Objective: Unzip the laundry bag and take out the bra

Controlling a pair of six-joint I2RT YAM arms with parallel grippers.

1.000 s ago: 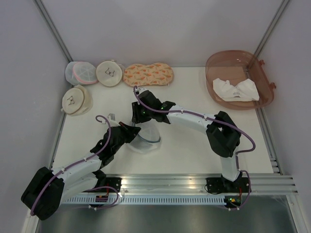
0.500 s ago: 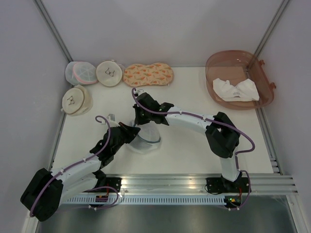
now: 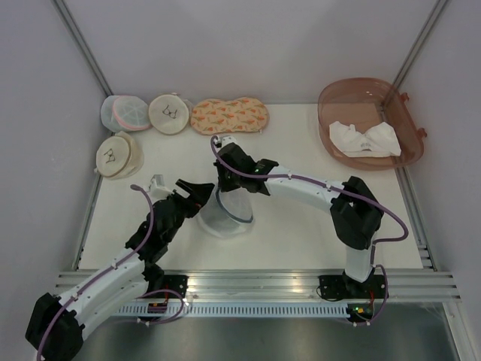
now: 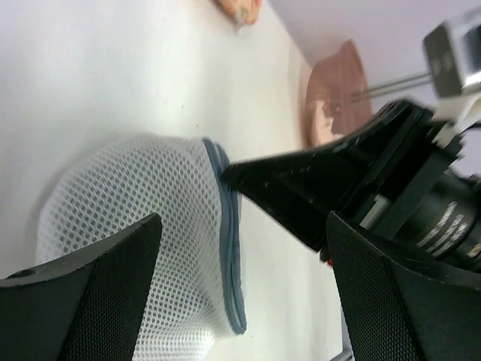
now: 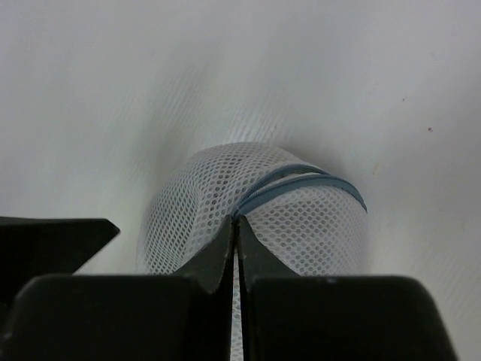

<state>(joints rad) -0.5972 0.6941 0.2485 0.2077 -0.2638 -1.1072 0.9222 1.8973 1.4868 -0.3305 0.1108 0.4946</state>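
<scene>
My right gripper is the only one holding the bag where the zipper lines meet, so next my left gripper pinches the bag's rim [image 4: 227, 218] once my right gripper starts opening the bag's lid.
The laundry bag [image 3: 225, 216] is a domed white mesh pouch with a blue-grey zipper rim [image 5: 304, 180], lying mid-table. My right gripper [image 3: 228, 189] comes in from the right and is shut on the bag where the two zipper lines meet [image 5: 235, 222]. My left gripper [image 3: 197, 193] stands open at the bag's left side. Its fingers [image 4: 83, 301] straddle the mesh [image 4: 135, 218] and rim [image 4: 231, 256] without touching them. The right gripper's dark fingers [image 4: 301, 180] meet the rim there. The bra is hidden.
At the back left lie two cream round pouches [image 3: 168, 113] [image 3: 119, 154], a white mesh pouch with pink trim [image 3: 125, 111] and a carrot-print pouch [image 3: 229, 115]. A brown tub [image 3: 409, 135] at the back right holds a white cloth [image 3: 364, 139].
My left gripper opened, let go of the bag and drew back a little to the left. My right gripper closed on the bag's zipper rim.
</scene>
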